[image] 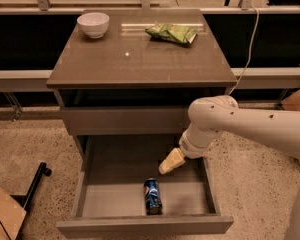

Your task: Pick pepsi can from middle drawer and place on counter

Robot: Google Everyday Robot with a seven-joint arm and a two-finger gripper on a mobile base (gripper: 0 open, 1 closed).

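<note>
The robot's gripper will close on the pepsi can's far end (151, 187), the end away from the front of the open middle drawer.
The pepsi can (152, 196) lies on its side on the floor of the open middle drawer (105, 196), near the front wall. My gripper (171, 162) hangs over the drawer, above and a little right of the can, not touching it. It points down and left toward the can. The counter (140, 59) is the glossy grey-brown top of the cabinet above.
A white bowl (93, 24) stands at the counter's back left and a green snack bag (172, 33) lies at its back right. A shallower closed drawer front (125, 120) sits above the open drawer. A black stand leg (34, 184) and a cardboard box (4, 215) are on the speckled floor at left.
</note>
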